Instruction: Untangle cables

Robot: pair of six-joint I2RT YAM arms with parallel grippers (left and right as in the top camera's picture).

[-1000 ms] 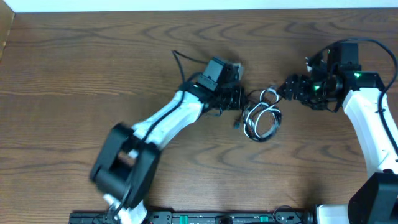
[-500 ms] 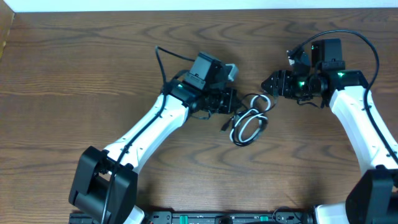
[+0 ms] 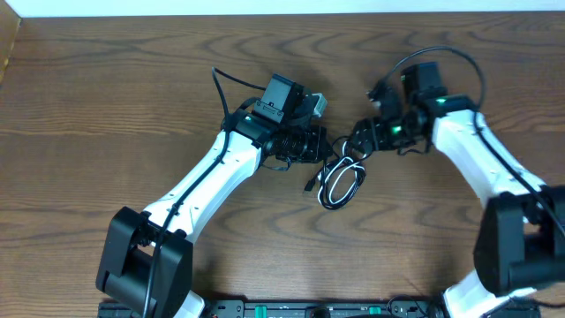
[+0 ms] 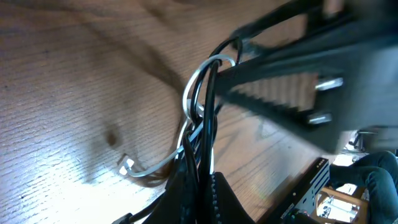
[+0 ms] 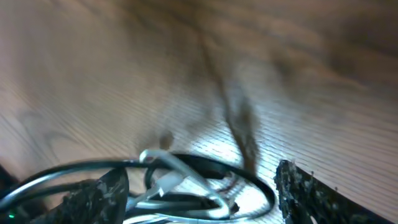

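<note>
Next, my left gripper should move away from the cables (image 3: pixel 360 168) and from my right gripper before it opens.
The cables (image 3: pixel 340 184) are a small bundle of black and white loops on the wooden table, just right of centre. My left gripper (image 3: pixel 320 147) is at the bundle's upper left and is shut on the cables (image 4: pixel 202 106), which run up from its jaws (image 4: pixel 202 200). A white plug end (image 4: pixel 126 165) hangs above the wood. My right gripper (image 3: pixel 357 140) is at the bundle's upper right. In the right wrist view its fingers (image 5: pixel 199 194) are spread wide, with black and white loops (image 5: pixel 180 182) between them.
The wooden table (image 3: pixel 106 97) has a white strip (image 3: pixel 282 7) along its far edge. The arm bases and a rail (image 3: pixel 291 309) sit at the front edge. Thick black arm wires (image 3: pixel 441 55) arch above the right wrist.
Both grippers and the bundle have shifted left across the table. The right gripper has closed in from the right and now straddles the bundle's upper loops.
</note>
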